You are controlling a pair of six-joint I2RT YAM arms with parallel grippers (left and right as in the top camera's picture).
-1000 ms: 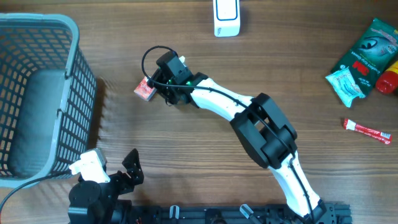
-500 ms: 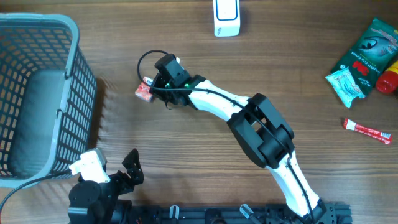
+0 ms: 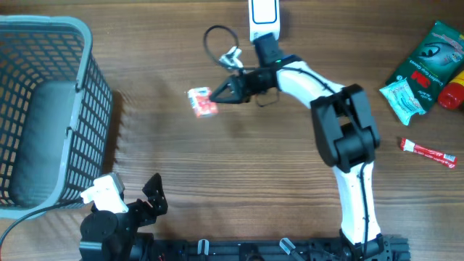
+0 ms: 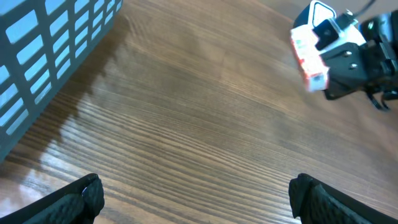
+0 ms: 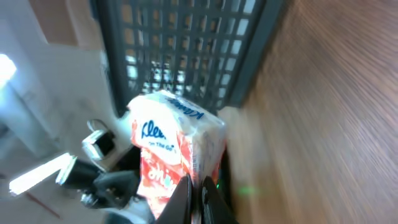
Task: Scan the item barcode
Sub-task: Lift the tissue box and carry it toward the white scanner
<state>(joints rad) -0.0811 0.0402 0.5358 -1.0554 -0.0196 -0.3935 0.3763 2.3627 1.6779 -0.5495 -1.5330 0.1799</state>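
My right gripper should next carry the tissue packet toward the white scanner, as its barcode still needs to be scanned.
The item is a small red-and-white tissue packet (image 3: 203,101), held above the wooden table left of centre. My right gripper (image 3: 220,93) is shut on its edge, and the arm reaches in from the right. In the right wrist view the packet (image 5: 177,140) hangs pinched between the two black fingers of the right gripper (image 5: 198,193). No barcode shows on it. A white scanner (image 3: 263,20) stands at the table's far edge, just behind the right wrist. My left gripper (image 3: 148,199) rests open at the near left, holding nothing. The left wrist view shows the packet (image 4: 309,53) far ahead of the left gripper (image 4: 199,199).
A grey mesh basket (image 3: 43,109) fills the left side. At the far right lie a green pouch (image 3: 424,61), a red bottle (image 3: 453,94) and a red tube (image 3: 428,150).
The right gripper closed on the packet, lifted it and swung it right and towards the scanner. The left arm stayed still.
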